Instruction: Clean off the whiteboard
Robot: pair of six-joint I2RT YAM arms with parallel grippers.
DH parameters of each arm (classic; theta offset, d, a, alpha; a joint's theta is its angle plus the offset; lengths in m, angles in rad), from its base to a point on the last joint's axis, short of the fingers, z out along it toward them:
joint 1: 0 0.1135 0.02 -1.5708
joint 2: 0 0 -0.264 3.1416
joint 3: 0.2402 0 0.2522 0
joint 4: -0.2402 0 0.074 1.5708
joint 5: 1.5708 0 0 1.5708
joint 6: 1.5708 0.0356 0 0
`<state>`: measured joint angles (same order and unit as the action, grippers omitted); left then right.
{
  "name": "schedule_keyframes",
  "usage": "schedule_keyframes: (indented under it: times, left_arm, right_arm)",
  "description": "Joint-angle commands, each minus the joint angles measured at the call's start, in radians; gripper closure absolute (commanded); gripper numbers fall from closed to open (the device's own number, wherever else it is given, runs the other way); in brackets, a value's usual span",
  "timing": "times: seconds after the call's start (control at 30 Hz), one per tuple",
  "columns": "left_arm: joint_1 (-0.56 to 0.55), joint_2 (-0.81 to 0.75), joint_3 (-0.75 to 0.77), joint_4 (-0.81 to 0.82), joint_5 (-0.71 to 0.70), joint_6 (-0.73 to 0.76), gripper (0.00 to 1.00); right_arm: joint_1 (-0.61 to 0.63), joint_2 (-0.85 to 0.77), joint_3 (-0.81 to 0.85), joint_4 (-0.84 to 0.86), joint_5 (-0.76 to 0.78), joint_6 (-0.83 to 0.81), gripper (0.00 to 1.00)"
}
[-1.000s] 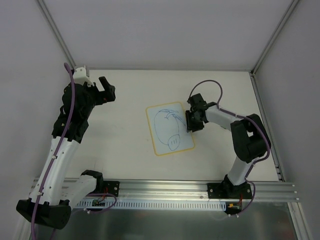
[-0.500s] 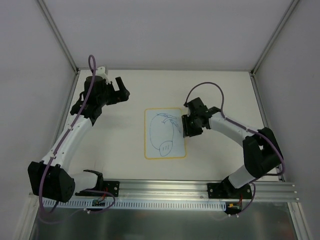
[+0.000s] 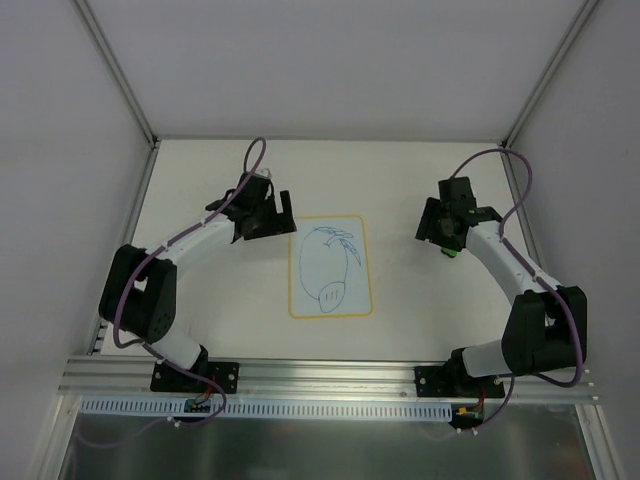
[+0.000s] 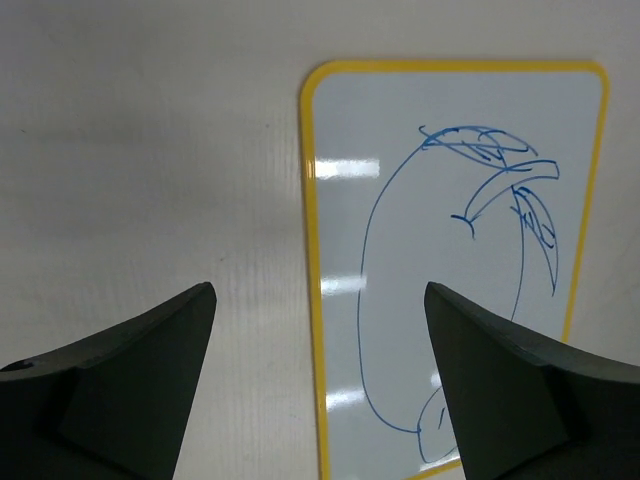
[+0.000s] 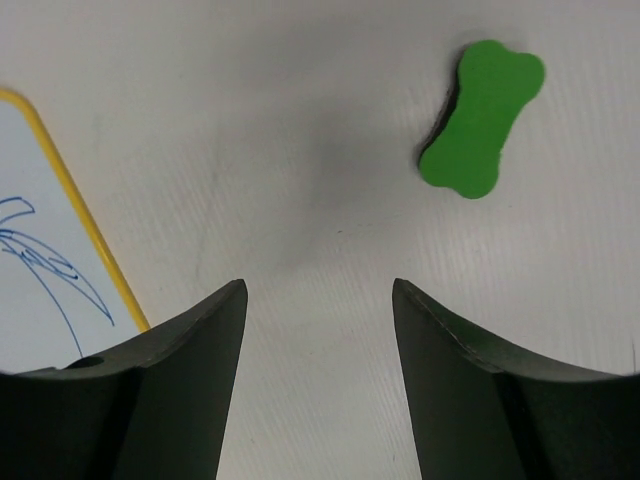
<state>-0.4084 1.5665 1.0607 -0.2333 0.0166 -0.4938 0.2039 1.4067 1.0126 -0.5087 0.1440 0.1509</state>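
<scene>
The robot's right gripper needs to next go to the narrow middle [image 3: 450,250] [image 5: 484,120] of the green bone-shaped eraser and close there, because it will wipe the whiteboard.
The whiteboard [image 3: 330,266] lies flat mid-table, white with a yellow border and blue pen scribbles. My left gripper [image 3: 283,214] is open and empty at its upper left corner. In the left wrist view the left gripper [image 4: 318,300] straddles the whiteboard's [image 4: 460,250] yellow left edge. My right gripper [image 3: 436,228] is open and empty, to the right of the board and apart from it. A green bone-shaped eraser [image 3: 452,253] lies on the table beside it. In the right wrist view the eraser [image 5: 482,118] lies ahead and right of the right gripper [image 5: 320,290]; the board's corner [image 5: 40,240] shows at left.
The white table [image 3: 220,290] is enclosed by grey walls with metal posts at the back corners. An aluminium rail [image 3: 330,378] runs along the near edge, bearing both arm bases.
My left arm swung from the far left in to the board's upper left corner. My right gripper drew back rightward from the board's right edge. The board turned straight and shifted slightly left.
</scene>
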Motion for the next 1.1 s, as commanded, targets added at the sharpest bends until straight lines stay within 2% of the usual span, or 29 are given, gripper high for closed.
schedule_keyframes:
  times: [0.0,0.13,0.2,0.3,0.5,0.6,0.93,1.07]
  left_arm:
    - [-0.021,0.038,-0.018,0.015,-0.049,-0.063,0.16]
    - [-0.035,0.085,-0.005,0.015,-0.072,-0.058,0.26]
    - [-0.035,0.115,0.008,0.015,-0.081,-0.058,0.36]
    - [-0.035,0.162,0.045,0.017,-0.090,-0.045,0.44]
    - [-0.033,0.274,0.166,0.017,-0.089,0.006,0.50]
    - [-0.027,0.323,0.220,0.017,-0.090,0.024,0.57]
    - [-0.013,0.431,0.301,0.015,-0.090,0.043,0.65]
    - [-0.013,0.452,0.308,0.015,-0.076,0.040,0.72]
  right_arm:
    - [-0.040,-0.041,0.026,-0.005,0.078,0.053,0.36]
    - [-0.086,-0.028,0.012,0.016,0.100,0.093,0.36]
    - [-0.116,-0.020,0.001,0.038,0.103,0.113,0.36]
    - [-0.150,0.001,-0.009,0.071,0.106,0.144,0.36]
    - [-0.185,0.081,0.007,0.116,0.108,0.167,0.37]
    - [-0.193,0.113,0.018,0.125,0.092,0.170,0.37]
    - [-0.199,0.178,0.057,0.141,0.112,0.168,0.37]
    - [-0.199,0.222,0.078,0.134,0.118,0.190,0.37]
